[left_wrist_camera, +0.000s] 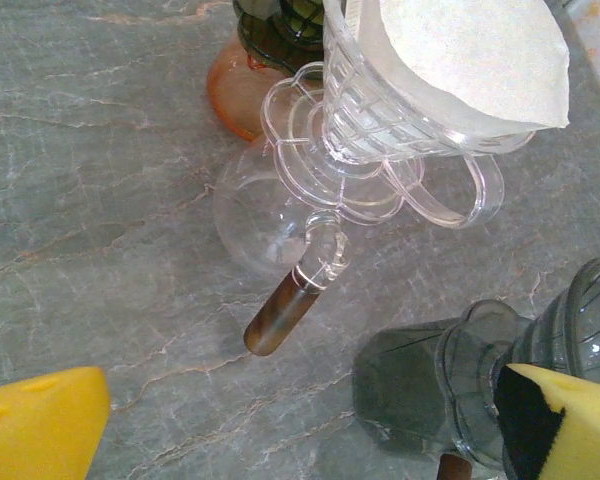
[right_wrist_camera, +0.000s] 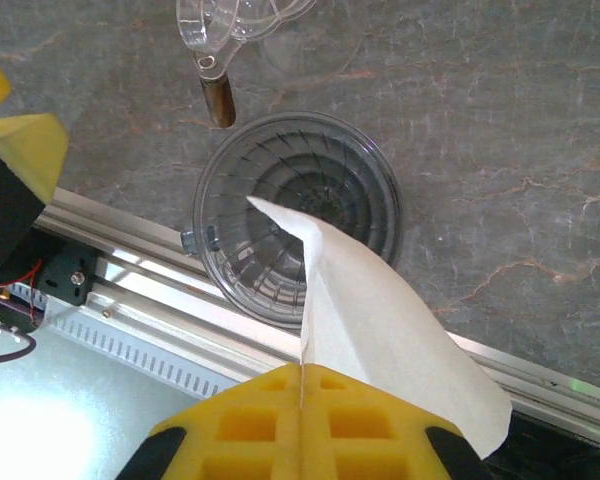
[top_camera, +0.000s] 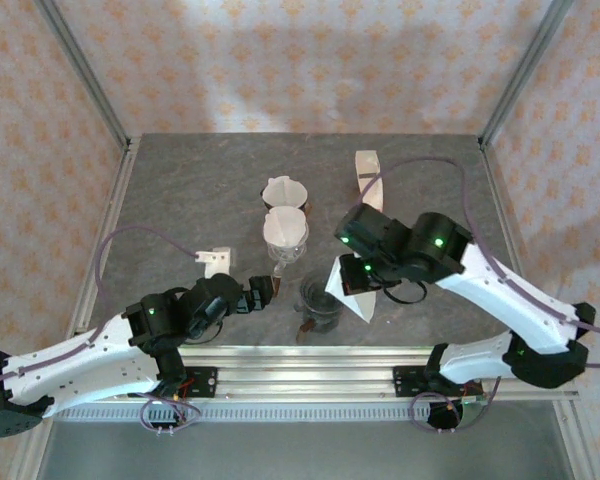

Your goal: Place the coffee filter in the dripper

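Note:
Next, my right gripper lets go of the white paper coffee filter inside the bowl of the smoky grey dripper [top_camera: 323, 290] [right_wrist_camera: 300, 218].
My right gripper [right_wrist_camera: 302, 385] is shut on a white paper coffee filter [right_wrist_camera: 380, 320], folded flat, whose pointed tip hangs over the bowl of the smoky grey dripper [right_wrist_camera: 295, 215]. From above, the filter [top_camera: 358, 298] sits just right of that dripper [top_camera: 320, 305], under the right gripper [top_camera: 352, 283]. My left gripper [left_wrist_camera: 300, 430] is open, its yellow pads [left_wrist_camera: 40, 420] spread wide. The grey dripper [left_wrist_camera: 460, 390] stands by its right pad; I cannot tell whether they touch. In the top view the left gripper [top_camera: 263, 293] is left of the dripper.
A clear dripper [left_wrist_camera: 380, 110] holding its own paper filter [left_wrist_camera: 460, 60] sits on a glass carafe with a brown handle [left_wrist_camera: 278, 318], just behind the grey dripper. Further back stand another filter holder [top_camera: 285, 192] and a long white object with an orange end [top_camera: 368, 165]. A metal rail [top_camera: 310, 360] runs along the near edge.

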Action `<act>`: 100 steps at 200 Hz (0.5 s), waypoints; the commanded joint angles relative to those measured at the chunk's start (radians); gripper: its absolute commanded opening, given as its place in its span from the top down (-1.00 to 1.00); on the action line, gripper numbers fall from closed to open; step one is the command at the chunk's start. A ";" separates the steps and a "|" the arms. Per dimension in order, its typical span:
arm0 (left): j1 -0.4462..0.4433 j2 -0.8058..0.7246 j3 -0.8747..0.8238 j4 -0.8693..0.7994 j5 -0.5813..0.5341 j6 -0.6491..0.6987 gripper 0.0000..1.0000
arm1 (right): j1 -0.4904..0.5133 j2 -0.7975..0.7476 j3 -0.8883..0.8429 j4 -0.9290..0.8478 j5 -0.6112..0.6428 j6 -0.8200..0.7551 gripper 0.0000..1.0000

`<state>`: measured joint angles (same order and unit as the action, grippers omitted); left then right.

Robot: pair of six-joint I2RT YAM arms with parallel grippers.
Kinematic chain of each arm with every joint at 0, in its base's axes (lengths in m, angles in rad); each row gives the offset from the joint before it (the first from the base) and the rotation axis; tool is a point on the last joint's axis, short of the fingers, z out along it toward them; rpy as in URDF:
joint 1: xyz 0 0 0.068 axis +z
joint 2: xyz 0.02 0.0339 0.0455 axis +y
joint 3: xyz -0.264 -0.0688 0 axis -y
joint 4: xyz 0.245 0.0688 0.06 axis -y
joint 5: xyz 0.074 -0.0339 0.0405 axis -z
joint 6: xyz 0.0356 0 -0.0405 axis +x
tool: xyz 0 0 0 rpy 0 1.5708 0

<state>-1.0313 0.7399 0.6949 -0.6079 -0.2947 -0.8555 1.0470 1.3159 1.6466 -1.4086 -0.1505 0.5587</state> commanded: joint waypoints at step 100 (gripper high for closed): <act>0.010 -0.023 0.010 0.033 0.028 0.001 -0.99 | 0.003 0.316 0.167 -0.024 -0.019 -0.115 1.00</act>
<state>-1.0313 0.7341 0.6949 -0.5858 -0.2680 -0.8555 1.0470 1.5986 1.7847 -1.4483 -0.1661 0.4820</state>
